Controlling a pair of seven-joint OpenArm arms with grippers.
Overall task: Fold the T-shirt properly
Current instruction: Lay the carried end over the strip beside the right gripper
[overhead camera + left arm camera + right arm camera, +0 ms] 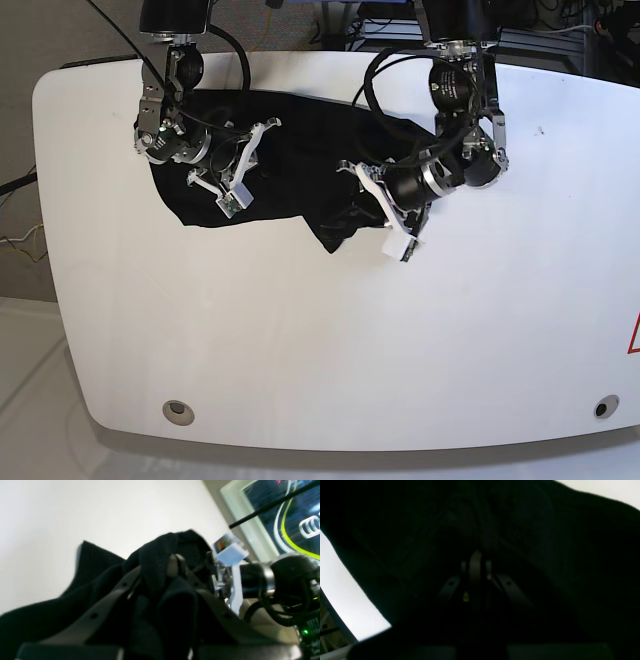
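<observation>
My left gripper needs to release the bunched fold on the T-shirt's flat middle (292, 172), setting it free next to where my right gripper is.
The black T-shirt (290, 150) lies crumpled across the far middle of the white table (300, 340). In the left wrist view my left gripper (175, 563) is shut on a bunched fold of the T-shirt (155, 562), and cloth drapes over both fingers. That arm (440, 175) stands at the shirt's right end, where a lump of cloth (335, 230) is drawn up. In the right wrist view my right gripper (476, 563) is shut, its tips pressed together, with the dark T-shirt (520, 530) filling nearly the whole view around them. That arm (175, 140) is over the shirt's left end.
White camera mounts (390, 225) (235, 180) jut out from both wrists over the cloth. Black cables (375, 75) loop behind the arms at the table's far edge. A window (287, 517) shows beyond the table in the left wrist view. Bare table (500, 330) stretches in front.
</observation>
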